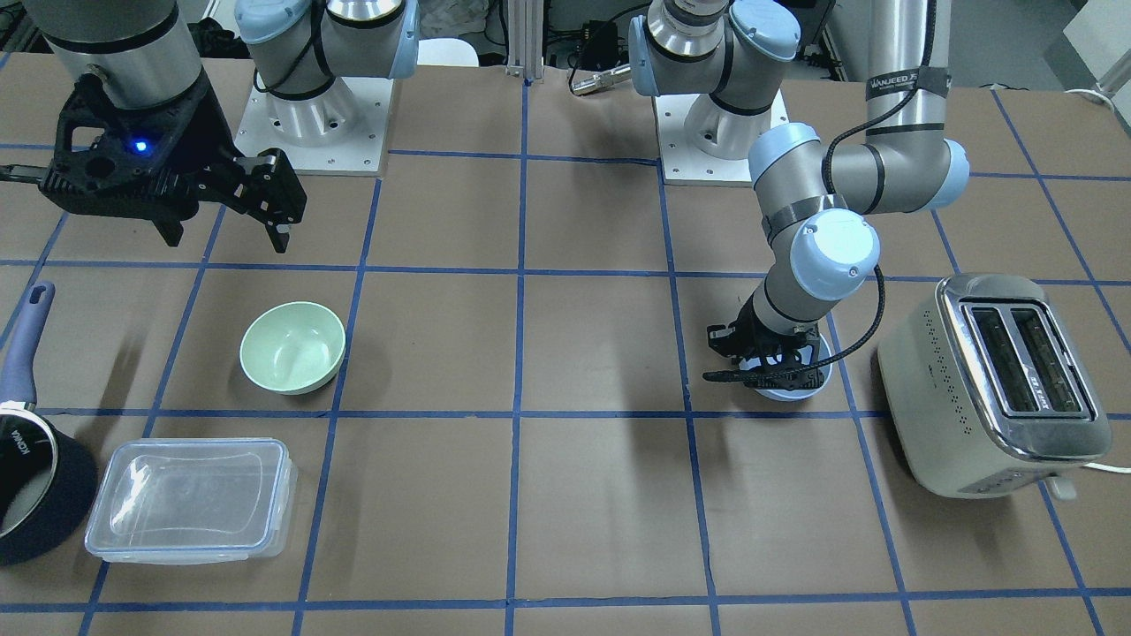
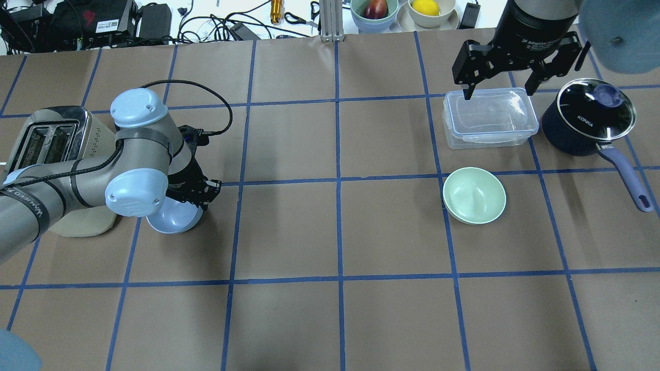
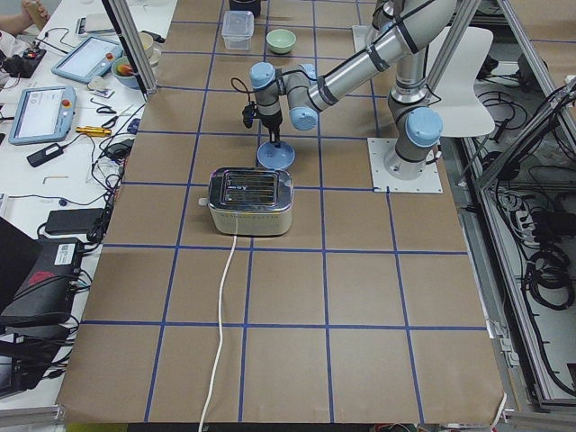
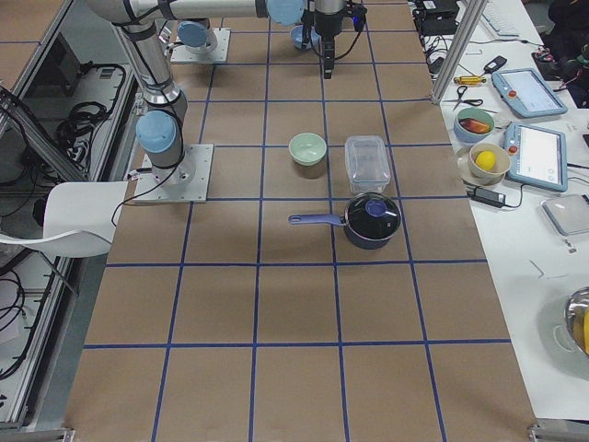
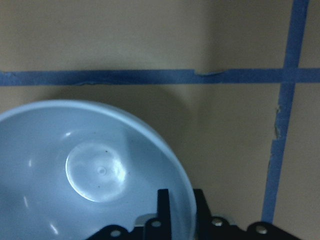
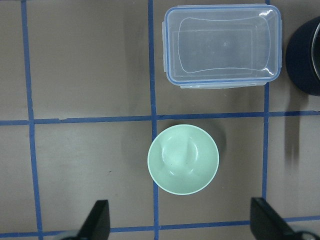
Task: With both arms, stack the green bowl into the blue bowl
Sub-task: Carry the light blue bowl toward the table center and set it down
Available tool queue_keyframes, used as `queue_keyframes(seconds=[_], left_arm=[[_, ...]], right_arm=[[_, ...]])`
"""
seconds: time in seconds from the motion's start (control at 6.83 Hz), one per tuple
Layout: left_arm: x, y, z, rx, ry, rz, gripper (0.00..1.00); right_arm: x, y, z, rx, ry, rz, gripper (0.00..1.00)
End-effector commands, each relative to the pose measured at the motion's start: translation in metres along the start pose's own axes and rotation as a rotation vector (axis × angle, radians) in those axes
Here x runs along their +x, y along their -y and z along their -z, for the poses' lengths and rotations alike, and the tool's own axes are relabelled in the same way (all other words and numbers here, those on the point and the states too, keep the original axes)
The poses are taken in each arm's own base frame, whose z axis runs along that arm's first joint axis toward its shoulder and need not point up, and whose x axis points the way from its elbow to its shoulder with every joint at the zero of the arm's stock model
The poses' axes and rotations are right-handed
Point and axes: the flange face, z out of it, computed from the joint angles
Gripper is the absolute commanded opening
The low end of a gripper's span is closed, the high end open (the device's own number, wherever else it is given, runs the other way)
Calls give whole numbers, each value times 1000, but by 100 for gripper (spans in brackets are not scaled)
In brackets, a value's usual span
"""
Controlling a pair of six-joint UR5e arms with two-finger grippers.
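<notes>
Next, my left gripper lets go of the blue bowl on the mid-table tape crossing (image 1: 504, 423), just a short distance away from the green bowl.
The pale green bowl (image 1: 292, 346) sits upright and empty on the table, also seen in the overhead view (image 2: 474, 196) and the right wrist view (image 6: 183, 159). The pale blue bowl (image 2: 172, 221) sits on the other side, next to the toaster, and fills the left wrist view (image 5: 75, 175). My left gripper (image 2: 198, 198) is low, its fingers (image 5: 163, 210) shut across the blue bowl's rim (image 1: 791, 395). My right gripper (image 1: 225, 240) is open and empty, held high above the table, the green bowl between its fingers (image 6: 97, 222) in the right wrist view.
A cream toaster (image 1: 990, 380) stands right beside the blue bowl and the left arm. A clear lidded plastic box (image 1: 190, 499) and a dark navy saucepan (image 2: 588, 116) with a glass lid lie near the green bowl. Fruit bowls (image 2: 402, 10) sit beyond the table's edge.
</notes>
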Motion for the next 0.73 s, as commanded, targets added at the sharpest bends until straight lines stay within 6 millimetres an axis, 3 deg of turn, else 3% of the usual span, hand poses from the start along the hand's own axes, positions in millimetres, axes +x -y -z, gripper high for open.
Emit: queue_keyframes(seconds=[0.0,0.15,0.29,0.59], left_arm=[[64,19,50,125,9,17,0],[128,26,77,165,-40,92,0],[193,21,72,163,-71,127,0],[277,23,65,167,-133,169,0]], right_arm=[[0,1,4,9,2,1,100],[-1,2,8,16,3,2,100],[-1,5,10,23,3,17,100],[2,12,4,14,9,5,100]])
